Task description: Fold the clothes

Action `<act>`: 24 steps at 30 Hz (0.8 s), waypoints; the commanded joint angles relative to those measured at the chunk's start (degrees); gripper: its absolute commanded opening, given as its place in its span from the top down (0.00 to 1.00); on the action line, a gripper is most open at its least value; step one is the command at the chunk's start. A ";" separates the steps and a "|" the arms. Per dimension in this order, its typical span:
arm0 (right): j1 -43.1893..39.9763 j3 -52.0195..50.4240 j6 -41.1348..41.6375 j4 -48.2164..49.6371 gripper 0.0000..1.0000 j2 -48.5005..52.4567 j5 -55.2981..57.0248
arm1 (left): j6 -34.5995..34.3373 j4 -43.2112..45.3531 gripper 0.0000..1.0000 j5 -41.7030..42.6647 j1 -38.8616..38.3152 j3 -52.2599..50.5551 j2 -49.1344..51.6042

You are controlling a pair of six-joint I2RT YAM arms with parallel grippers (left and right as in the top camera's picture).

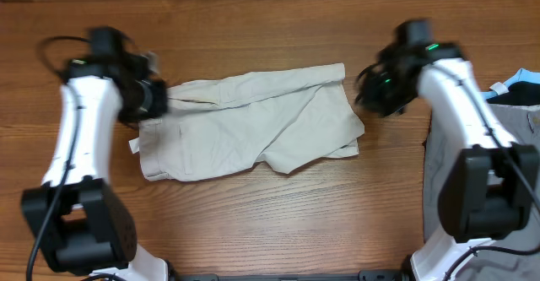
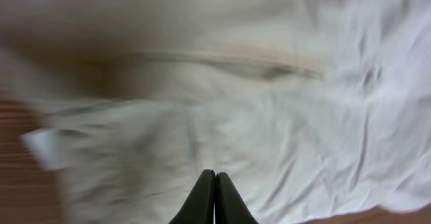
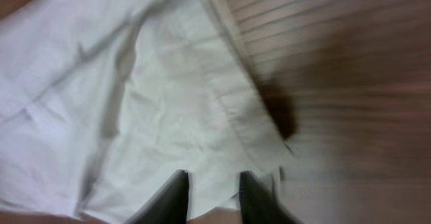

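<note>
The shorts' near edge sags and slants toward the end of the shorts by the robot's right gripper, so that gripper should grab the shorts' near corner (image 1: 357, 143) and pull it tight before folding.
The light beige shorts (image 1: 253, 125) lie crumpled across the middle of the wooden table, with a small white tag (image 1: 133, 146) at their left end. My left gripper (image 1: 156, 99) hovers at the shorts' upper left edge. In the left wrist view its fingers (image 2: 215, 177) are pressed together with nothing between them, over the cloth (image 2: 269, 116). My right gripper (image 1: 375, 91) is just off the shorts' upper right corner. In the right wrist view its fingers (image 3: 212, 183) are apart and empty over the cloth's edge (image 3: 168, 103). Both wrist views are motion-blurred.
A grey garment (image 1: 515, 146) lies at the table's right edge under the right arm, with a light-blue and black garment (image 1: 519, 80) behind it. Bare wood (image 1: 270, 28) surrounds the shorts.
</note>
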 commanded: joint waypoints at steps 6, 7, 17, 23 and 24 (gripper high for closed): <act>4.72 -19.67 6.12 13.05 0.85 -0.74 5.29 | -1.75 5.35 0.96 -2.58 -3.74 -16.17 0.44; 4.42 -21.20 6.73 13.86 0.85 -0.74 6.43 | -1.97 5.64 0.96 -4.46 -3.43 -17.05 0.44; -2.69 -21.42 -2.23 6.49 0.69 -2.80 -2.78 | -5.60 6.05 0.95 -11.98 4.13 -18.14 0.42; -5.55 -21.59 -2.62 3.32 0.37 -4.22 -5.70 | -5.53 6.34 0.93 -10.05 4.98 -18.14 0.42; -5.55 -21.84 -2.62 3.48 0.35 -4.22 -7.15 | -5.55 6.36 0.93 -9.99 4.92 -18.14 0.42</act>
